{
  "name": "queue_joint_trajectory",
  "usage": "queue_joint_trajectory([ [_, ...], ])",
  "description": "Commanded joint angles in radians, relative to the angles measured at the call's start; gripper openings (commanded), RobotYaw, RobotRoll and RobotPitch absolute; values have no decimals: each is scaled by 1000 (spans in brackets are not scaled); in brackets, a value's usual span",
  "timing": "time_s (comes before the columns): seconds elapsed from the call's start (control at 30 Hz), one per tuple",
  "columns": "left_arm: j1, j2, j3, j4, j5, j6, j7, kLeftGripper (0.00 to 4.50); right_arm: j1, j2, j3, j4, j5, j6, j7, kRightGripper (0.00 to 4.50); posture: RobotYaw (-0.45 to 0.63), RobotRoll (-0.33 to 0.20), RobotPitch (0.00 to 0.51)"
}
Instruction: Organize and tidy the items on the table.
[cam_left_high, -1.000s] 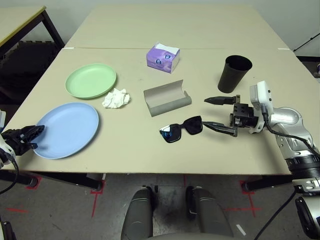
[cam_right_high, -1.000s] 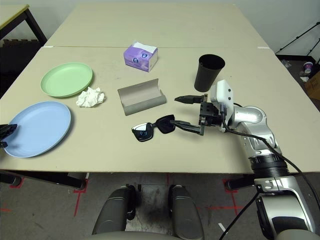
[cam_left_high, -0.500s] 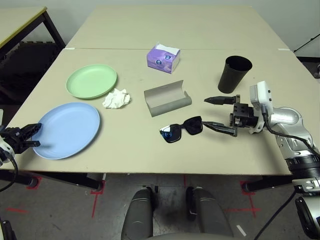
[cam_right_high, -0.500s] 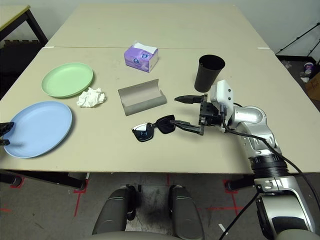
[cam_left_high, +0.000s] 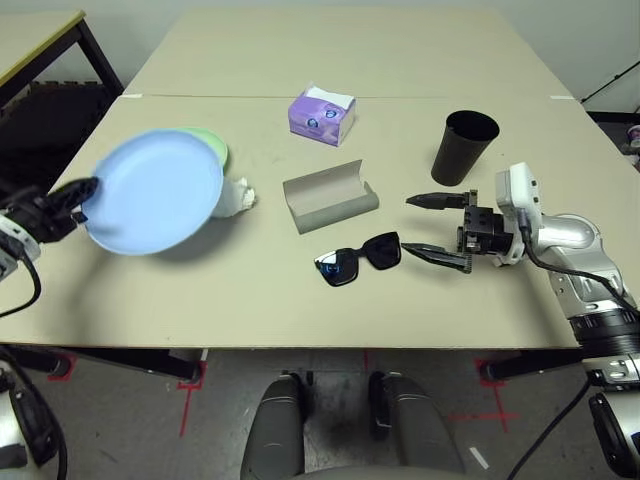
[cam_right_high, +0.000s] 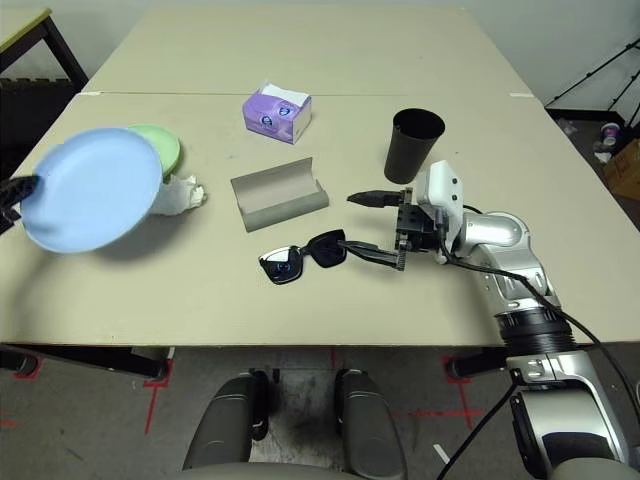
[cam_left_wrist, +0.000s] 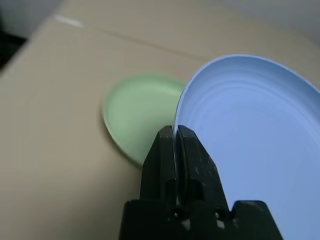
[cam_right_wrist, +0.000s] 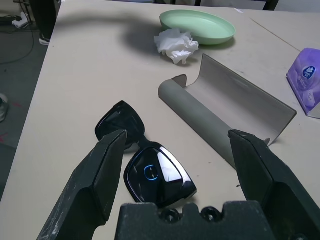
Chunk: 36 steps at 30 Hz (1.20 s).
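My left gripper will let go of the light blue plate on top of the pale green plate (cam_left_wrist: 156, 117).
My left gripper (cam_left_high: 86, 190) is shut on the rim of the light blue plate (cam_left_high: 156, 190). It holds the plate tilted in the air above the table (cam_left_high: 300, 300), covering part of the pale green plate (cam_left_high: 215, 146) and the crumpled white tissue (cam_left_high: 240, 196). In the left wrist view the fingers (cam_left_wrist: 165, 150) pinch the blue rim with the green plate (cam_left_wrist: 140, 110) beyond. My right gripper (cam_left_high: 408, 226) stands open just right of the black sunglasses (cam_left_high: 358, 258), touching nothing. The open grey glasses case (cam_left_high: 330, 195) lies behind them, and the black cup (cam_left_high: 463, 147) stands upright at the right.
A purple tissue box (cam_left_high: 322, 115) sits at the back middle. A second table with a yellow edge (cam_left_high: 40, 30) stands off to the far left. There is bare tabletop along the front edge and at the front left.
My left gripper has lifted the light blue plate off the table and carried it up and away from me, over the green plate and tissue. The right arm has not moved.
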<state>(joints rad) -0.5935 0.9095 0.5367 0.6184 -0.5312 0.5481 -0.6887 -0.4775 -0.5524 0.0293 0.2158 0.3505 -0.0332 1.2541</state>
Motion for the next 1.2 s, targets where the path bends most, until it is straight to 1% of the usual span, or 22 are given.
queue_joint_trajectory([
  [0.03, -81, -41, -29, 79, 53, -80, 78, 15, 0, 1, 9, -4, -7, -5, -2, 4500, -29, 0, 143],
  [0.1, -132, -64, -38, 113, 73, -112, 123, 15, 2, 1, 8, -11, -6, -2, -4, 4500, -32, 0, 144],
  [0.2, -231, -114, -54, 171, 113, -166, 241, 15, 5, -1, 8, -20, -5, 2, -6, 4500, -35, 0, 145],
  [0.27, -282, -133, -56, 214, 129, -191, 298, 15, 7, -1, 9, -24, -4, 4, -7, 4500, -35, 0, 145],
  [0.37, -355, -150, -55, 297, 154, -231, 401, 15, 8, -1, 10, -31, -4, 9, -9, 4500, -37, 0, 145],
  [0.47, -398, -157, -58, 361, 171, -259, 454, 15, 7, 0, 10, -34, -3, 11, -12, 4500, -41, 0, 144],
  [0.63, -416, -151, -72, 442, 208, -309, 515, 15, 11, -1, 10, -47, -2, 16, -19, 4500, -47, 0, 144],
  [0.83, -386, -150, -69, 482, 223, -330, 556, 15, 20, -2, 8, -64, 2, 26, -24, 4500, -49, 0, 144],
  [1.2, -385, -160, -72, 495, 223, -337, 533, 15, 21, -4, 8, -71, -1, 32, -24, 4500, -49, 0, 140],
])
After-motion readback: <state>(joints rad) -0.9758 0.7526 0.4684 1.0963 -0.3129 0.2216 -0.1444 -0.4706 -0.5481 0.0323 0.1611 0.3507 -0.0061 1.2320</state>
